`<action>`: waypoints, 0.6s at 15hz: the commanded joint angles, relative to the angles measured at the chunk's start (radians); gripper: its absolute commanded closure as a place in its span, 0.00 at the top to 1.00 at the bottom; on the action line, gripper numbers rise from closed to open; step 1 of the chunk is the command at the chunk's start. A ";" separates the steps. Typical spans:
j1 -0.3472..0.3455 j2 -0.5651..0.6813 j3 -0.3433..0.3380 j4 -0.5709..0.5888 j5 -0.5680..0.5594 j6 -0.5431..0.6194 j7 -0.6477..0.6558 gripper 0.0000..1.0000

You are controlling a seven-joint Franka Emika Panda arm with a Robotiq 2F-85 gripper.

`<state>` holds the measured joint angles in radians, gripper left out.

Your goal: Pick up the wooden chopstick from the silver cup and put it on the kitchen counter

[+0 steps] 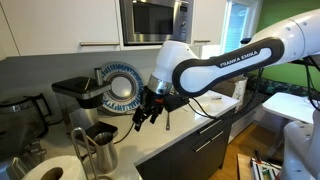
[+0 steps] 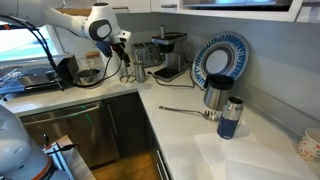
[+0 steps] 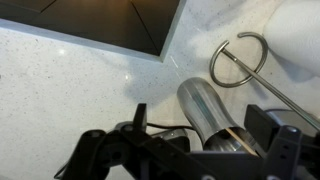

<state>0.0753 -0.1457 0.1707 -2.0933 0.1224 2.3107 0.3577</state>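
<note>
My gripper is to move next. It should go to the wooden chopstick's upper end (image 1: 98,125) (image 3: 250,148), just above the silver cup's rim, and close there.
In the wrist view the silver cup (image 3: 205,110) stands on the off-white kitchen counter (image 3: 60,90). The thin wooden chopstick (image 3: 238,138) leans inside the cup, against its rim. My gripper (image 3: 200,116) is open, with one finger on each side of the cup's mouth, and holds nothing. In both exterior views the gripper (image 1: 149,116) (image 2: 122,57) points down over the counter near the coffee machine. There the cup shows plainly near the gripper, and the chopstick shows in its mouth in exterior view 1.
A metal stand with a ring-shaped base is on the counter just beyond the cup. A coffee machine (image 2: 170,55), a blue-rimmed plate (image 2: 220,60), a steel pitcher (image 2: 214,97) and a blue bottle (image 2: 230,118) stand along the wall. The counter edge drops to dark cabinet fronts (image 3: 110,20).
</note>
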 commanded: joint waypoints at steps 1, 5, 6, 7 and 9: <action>0.016 0.106 0.013 0.125 -0.082 0.010 0.039 1.00; 0.045 0.167 0.009 0.198 -0.173 0.071 -0.103 1.00; 0.043 0.132 0.000 0.162 -0.140 0.050 -0.053 1.00; 0.048 0.145 0.000 0.176 -0.147 0.060 -0.075 1.00; 0.052 0.157 0.000 0.191 -0.151 0.061 -0.093 1.00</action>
<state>0.1130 0.0114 0.1851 -1.9045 -0.0286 2.3737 0.2649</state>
